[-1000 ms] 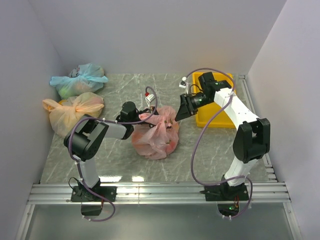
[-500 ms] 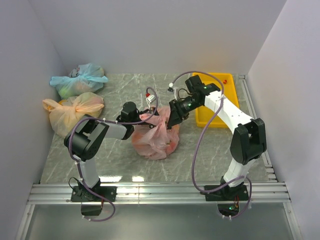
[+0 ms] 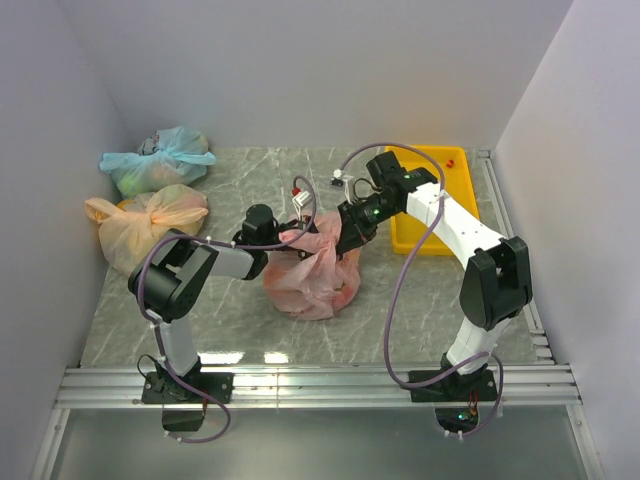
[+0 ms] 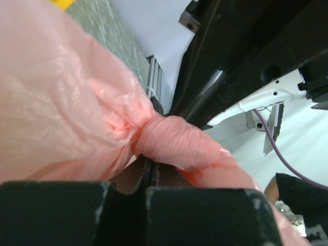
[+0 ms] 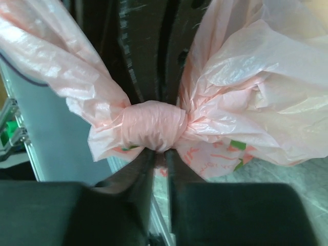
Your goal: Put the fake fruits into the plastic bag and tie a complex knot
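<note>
The gap behind the bag's twisted part is filled by my left gripper's fingers, so next my right gripper pinches the twisted part's bottom side [image 5: 156,145] before my left gripper backs out.
The salmon-pink plastic bag [image 3: 312,272] sits mid-table, bulging, its top twisted into a knot [image 5: 154,125]. The fake fruits are inside it and show only as faint red-orange shapes [image 3: 340,290] through the film. My left gripper [image 3: 290,232] is shut on a twisted strand of the bag [image 4: 177,141], seen close in the left wrist view, where the jaws [image 4: 148,171] pinch the film. My right gripper [image 3: 348,236] is at the bag's top from the right. Its jaws [image 5: 160,154] are closed to a narrow slit on film right under the knot.
A yellow tray [image 3: 430,240] stands at the back right, behind my right arm, with a small red item [image 3: 452,162] in its far corner. A blue-green tied bag [image 3: 160,158] and a pale peach tied bag [image 3: 150,222] lie at the far left.
My right gripper has moved slightly left at the top of the pink bag and closed on the film. The left gripper has kept its hold and place.
</note>
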